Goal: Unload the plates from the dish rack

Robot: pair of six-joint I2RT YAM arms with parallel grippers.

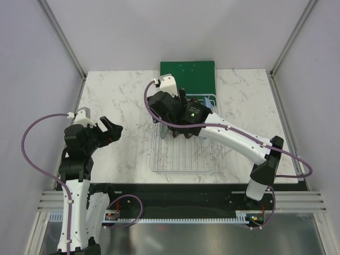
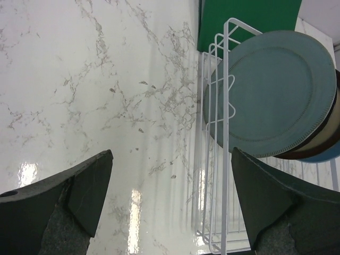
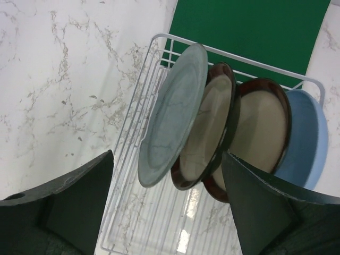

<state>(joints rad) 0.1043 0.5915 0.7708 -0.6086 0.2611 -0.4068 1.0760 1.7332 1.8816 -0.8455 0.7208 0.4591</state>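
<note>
Next, I close my right gripper on the upper rim of the grey-green plate (image 1: 164, 125) (image 3: 183, 141), the outermost one, next to the cream plates with red-brown rims.
The white wire dish rack (image 1: 180, 154) lies mid-table. In the right wrist view the rack (image 3: 127, 175) holds the plates on edge at its rail end: a grey-green plate (image 3: 172, 117), two red-brown-rimmed cream plates (image 3: 210, 127) (image 3: 260, 127) and a light blue plate (image 3: 305, 138). My right gripper (image 3: 167, 159) is open above them, jaws wide, holding nothing. From the top the gripper (image 1: 178, 111) hides most of the plates. My left gripper (image 1: 109, 130) is open and empty, left of the rack. Its wrist view (image 2: 171, 154) shows the grey-green plate (image 2: 271, 90) behind the rack's rail (image 2: 226, 133).
A flat dark green board (image 1: 187, 74) lies just beyond the rack's far end; it also shows in the right wrist view (image 3: 249, 32). White marble tabletop (image 1: 117, 95) stretches left of the rack. Frame posts stand at the back corners.
</note>
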